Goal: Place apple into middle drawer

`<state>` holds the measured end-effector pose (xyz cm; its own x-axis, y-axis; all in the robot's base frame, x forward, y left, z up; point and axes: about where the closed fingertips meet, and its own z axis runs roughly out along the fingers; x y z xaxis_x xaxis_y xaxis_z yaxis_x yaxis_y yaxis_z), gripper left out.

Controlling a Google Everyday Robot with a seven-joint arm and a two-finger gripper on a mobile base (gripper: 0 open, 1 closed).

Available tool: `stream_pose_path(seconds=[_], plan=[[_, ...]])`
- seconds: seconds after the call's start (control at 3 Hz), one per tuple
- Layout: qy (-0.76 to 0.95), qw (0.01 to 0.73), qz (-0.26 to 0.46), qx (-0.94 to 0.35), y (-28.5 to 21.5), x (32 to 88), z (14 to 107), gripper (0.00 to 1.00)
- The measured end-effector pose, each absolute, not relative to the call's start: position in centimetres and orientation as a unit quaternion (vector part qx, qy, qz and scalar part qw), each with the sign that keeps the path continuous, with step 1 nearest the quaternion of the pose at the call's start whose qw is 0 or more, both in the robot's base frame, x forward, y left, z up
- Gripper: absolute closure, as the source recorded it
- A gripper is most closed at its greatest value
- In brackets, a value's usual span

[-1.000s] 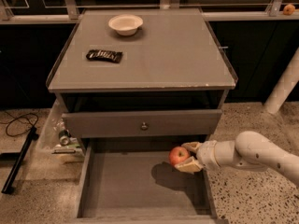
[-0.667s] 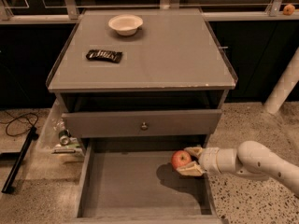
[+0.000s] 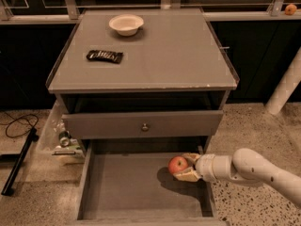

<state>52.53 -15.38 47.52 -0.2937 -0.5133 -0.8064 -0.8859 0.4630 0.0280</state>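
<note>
Next, I set the red apple from my gripper onto the bare bottom toward the back of the middle drawer [image 3: 165, 165].
The red apple [image 3: 178, 164] sits between the tan fingers of my gripper [image 3: 184, 166], which comes in from the right on a white arm. The gripper is shut on the apple and holds it just above the floor of the middle drawer [image 3: 131, 187], near its right wall. The drawer is pulled wide out, a shallow grey tray with a bare floor. The apple's shadow falls on the floor below it.
The drawer with a round knob [image 3: 145, 126] is slightly out above. On the cabinet top [image 3: 188, 55] are a white bowl [image 3: 126, 24] and a dark snack bar [image 3: 105, 56]. A tiny orange fruit [image 3: 290, 8] sits far back right. Clutter and a cable lie at left.
The gripper with the apple has shifted down, staying over the drawer's right side. The view is otherwise the same.
</note>
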Motion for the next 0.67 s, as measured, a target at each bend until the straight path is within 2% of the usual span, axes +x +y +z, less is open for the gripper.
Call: stream_pose_path(seconds=[0.67], plan=[[0.770,0.374,0.249,-0.453,-12.0,55.5,43.4,1.00]])
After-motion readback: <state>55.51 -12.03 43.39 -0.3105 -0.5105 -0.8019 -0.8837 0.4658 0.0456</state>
